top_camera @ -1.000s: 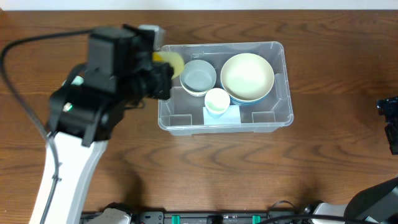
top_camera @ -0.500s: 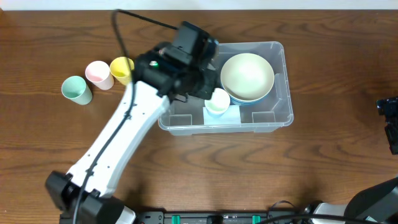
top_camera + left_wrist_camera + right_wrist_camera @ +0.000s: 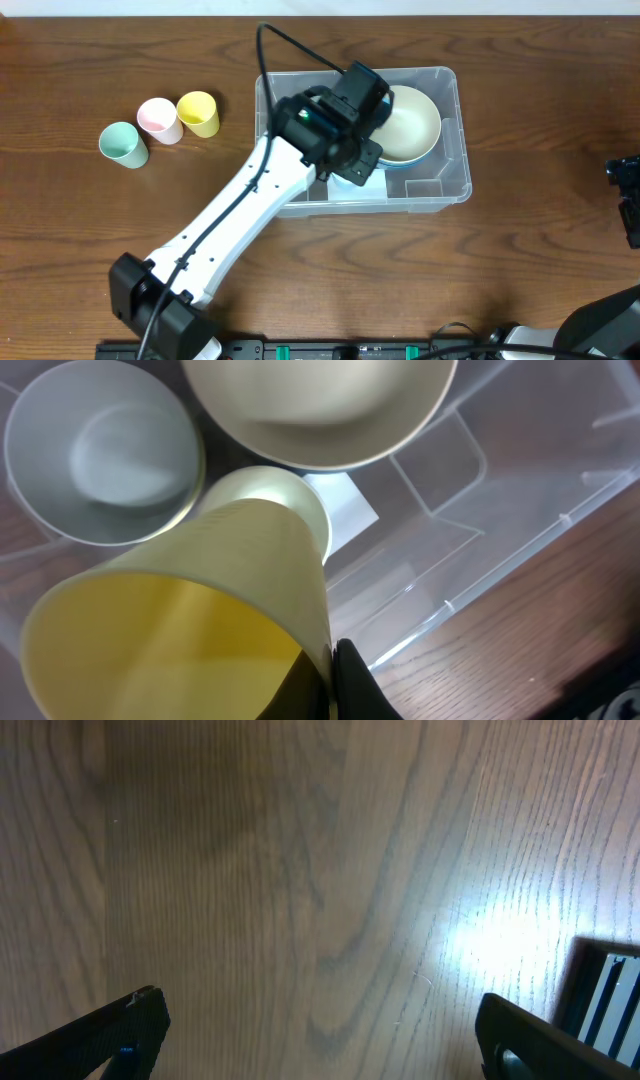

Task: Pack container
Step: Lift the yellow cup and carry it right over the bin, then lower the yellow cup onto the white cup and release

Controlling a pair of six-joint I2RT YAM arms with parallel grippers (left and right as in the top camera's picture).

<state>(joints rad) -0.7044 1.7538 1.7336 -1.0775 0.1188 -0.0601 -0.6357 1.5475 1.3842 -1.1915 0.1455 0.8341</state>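
The robot's left gripper needs to release the yellow cup inside the small pale cup (image 3: 346,171) (image 3: 272,510) next to the white label.
The clear container (image 3: 425,196) stands mid-table; its wall (image 3: 500,550) also shows in the left wrist view. Inside are a cream bowl (image 3: 415,120) (image 3: 320,410), a grey bowl (image 3: 100,450) and a small pale cup (image 3: 300,500) beside a white label (image 3: 350,510). My left gripper (image 3: 348,145) (image 3: 333,665) hangs over the container's middle, shut on the rim of a yellow cup (image 3: 190,610) that is held upright above the small cup. My right gripper (image 3: 625,190) (image 3: 330,1030) stands open over bare wood at the far right, holding nothing.
Three cups stand in a row on the table left of the container: green (image 3: 122,144), pink (image 3: 158,120) and a second yellow (image 3: 198,113) one. The left arm (image 3: 230,220) stretches diagonally from the front left across the container's near-left corner.
The left arm has swung right, from the container's left end to over its middle, with the yellow cup in its grip. The row of cups is uncovered. The right arm has not moved.
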